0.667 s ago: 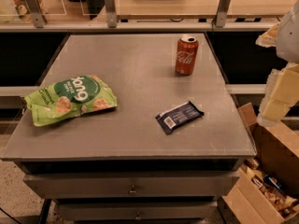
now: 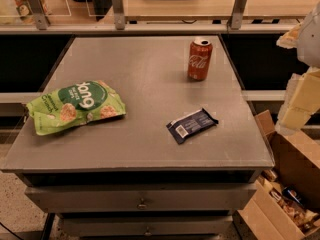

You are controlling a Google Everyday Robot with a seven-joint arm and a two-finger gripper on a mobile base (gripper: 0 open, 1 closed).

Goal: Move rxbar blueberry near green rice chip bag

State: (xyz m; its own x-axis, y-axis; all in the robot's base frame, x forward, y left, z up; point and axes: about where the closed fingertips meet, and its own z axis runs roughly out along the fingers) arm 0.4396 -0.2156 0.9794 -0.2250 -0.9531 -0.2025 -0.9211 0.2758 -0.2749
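Observation:
The robot's gripper needs to next move to the rxbar blueberry's middle [image 2: 197, 123] and close there, leaving the white label patch at the bar's end free.
The rxbar blueberry [image 2: 192, 125], a small dark navy wrapper with a white label patch, lies flat on the grey table [image 2: 150, 74], right of centre and near the front. The green rice chip bag [image 2: 75, 106] lies flat at the table's left side, well apart from the bar. My gripper [image 2: 300, 96] shows as pale arm parts at the right edge of the view, off the table and to the right of the bar. It holds nothing that I can see.
A red soda can [image 2: 200, 59] stands upright at the back right of the table. An open cardboard box [image 2: 285, 194] with items sits on the floor at the right. A counter with posts [image 2: 118, 6] runs behind the table.

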